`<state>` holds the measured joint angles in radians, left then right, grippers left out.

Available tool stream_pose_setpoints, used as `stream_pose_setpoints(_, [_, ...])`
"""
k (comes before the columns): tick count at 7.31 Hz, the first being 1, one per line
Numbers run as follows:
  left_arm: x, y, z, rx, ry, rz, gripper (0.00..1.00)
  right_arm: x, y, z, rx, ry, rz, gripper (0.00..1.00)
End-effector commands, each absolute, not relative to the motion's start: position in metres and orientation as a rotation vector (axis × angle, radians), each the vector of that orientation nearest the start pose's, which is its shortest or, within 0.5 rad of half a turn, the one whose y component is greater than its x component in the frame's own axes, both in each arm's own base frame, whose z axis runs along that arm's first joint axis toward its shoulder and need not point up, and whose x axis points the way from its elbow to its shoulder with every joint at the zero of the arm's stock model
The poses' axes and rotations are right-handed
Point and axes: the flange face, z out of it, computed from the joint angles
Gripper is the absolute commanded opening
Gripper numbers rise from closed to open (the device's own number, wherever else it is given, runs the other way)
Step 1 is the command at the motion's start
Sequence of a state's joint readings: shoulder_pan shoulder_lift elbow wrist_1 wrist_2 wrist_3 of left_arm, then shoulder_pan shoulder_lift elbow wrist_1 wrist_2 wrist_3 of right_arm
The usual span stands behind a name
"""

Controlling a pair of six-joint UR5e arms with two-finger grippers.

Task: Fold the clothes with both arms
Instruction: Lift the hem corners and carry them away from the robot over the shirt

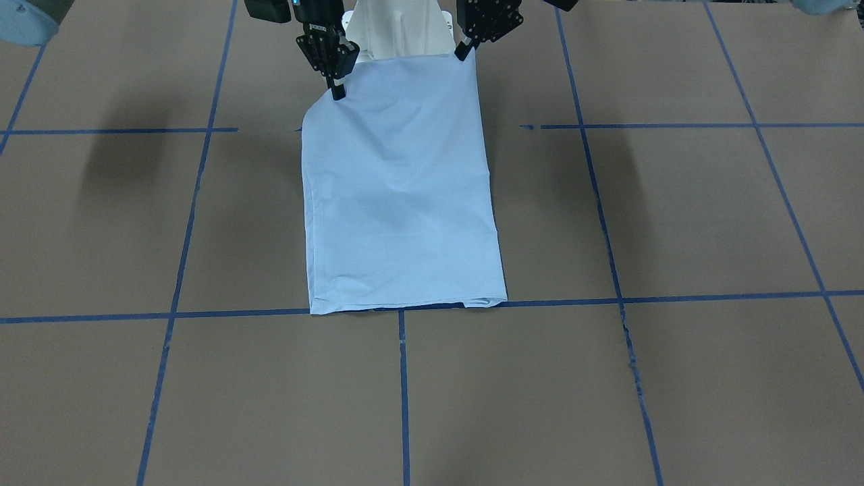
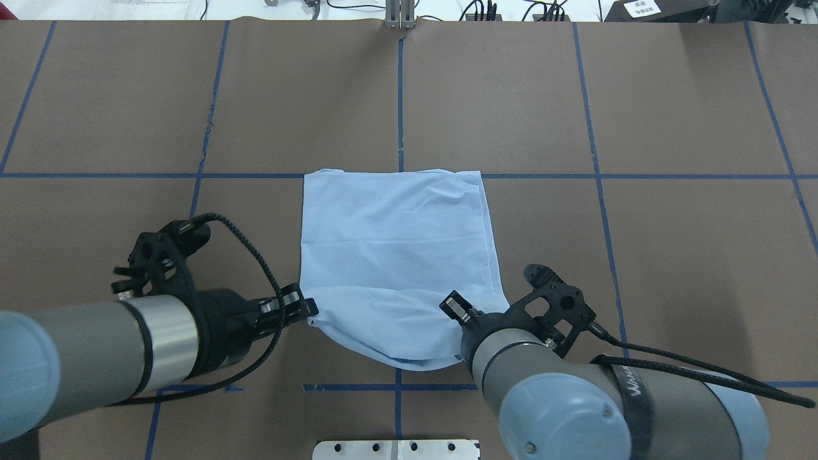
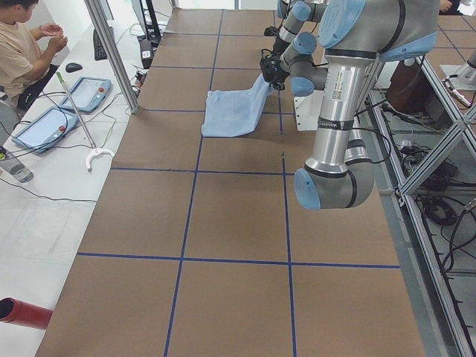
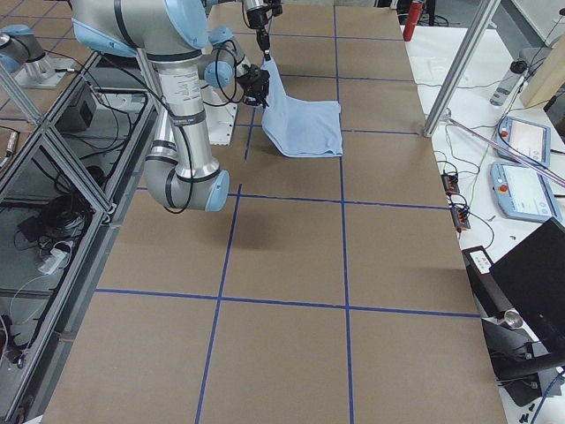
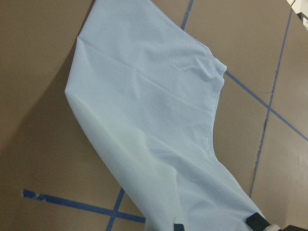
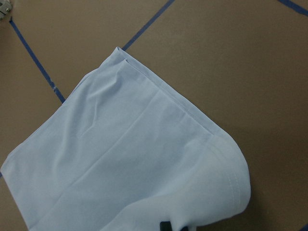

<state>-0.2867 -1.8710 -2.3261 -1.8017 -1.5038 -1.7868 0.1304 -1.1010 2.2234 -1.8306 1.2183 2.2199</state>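
Observation:
Next, the left gripper releases the T-shirt's lifted corner, now held off the table's surface, just short of the flat far corner (image 1: pixel 499 281) on that gripper's side.
The light blue T-shirt (image 1: pixel 405 202) is folded into a long narrow rectangle; its print and collar are hidden. Its far end lies flat on the brown table (image 2: pixel 396 217), and its near end is lifted off the surface. My left gripper (image 2: pixel 308 309) is shut on the near left corner; in the front view it (image 1: pixel 466 50) is at the upper right of the cloth. My right gripper (image 2: pixel 457 308) is shut on the near right corner and shows in the front view (image 1: pixel 337 91). The cloth sags between them. Both wrist views show the shirt (image 5: pixel 144 120) (image 6: pixel 134 159) hanging from the fingers.
Blue tape lines (image 2: pixel 400 96) grid the brown table. The white pedestal base (image 2: pixel 396 449) stands just behind the lifted edge. A seated person (image 3: pixel 22 44) and tablets (image 3: pixel 82 93) are beyond the table's far edge. A red cylinder (image 3: pixel 22 312) lies off the table.

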Motion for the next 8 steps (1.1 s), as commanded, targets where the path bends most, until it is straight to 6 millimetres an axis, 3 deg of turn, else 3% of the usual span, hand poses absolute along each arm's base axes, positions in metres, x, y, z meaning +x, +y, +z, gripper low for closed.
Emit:
stream_pose_setpoints(1, [0.423, -0.322, 0.170, 0.214, 1.200, -0.479, 0.00, -0.507, -0.271, 0.190, 0.162, -0.901, 0.892, 0.00])
stream_pose_setpoints(3, [0.445, -0.343, 0.196, 0.234, 1.125, -0.479, 0.00, -0.531, -0.323, 0.211, 0.218, -0.900, 0.910, 0.00])
stream_pose_setpoints(5, [0.461, -0.366, 0.211, 0.258, 1.068, -0.477, 0.00, -0.572, -0.386, 0.207, 0.221, -0.853, 0.928, 0.00])
stream_pose_setpoints(6, [0.475, -0.386, 0.215, 0.269, 1.043, -0.497, 0.00, -0.586, -0.409, 0.221, 0.236, -0.866, 0.927, 0.00])
stream_pose_setpoints(7, [0.490, -0.403, 0.221, 0.276, 1.038, -0.510, 0.00, -0.599, -0.432, 0.222, 0.246, -0.881, 0.940, 0.00])
stream_pose_setpoints(8, [0.499, -0.422, 0.235, 0.288, 1.034, -0.524, 0.00, -0.606, -0.444, 0.226, 0.250, -0.858, 0.937, 0.00])
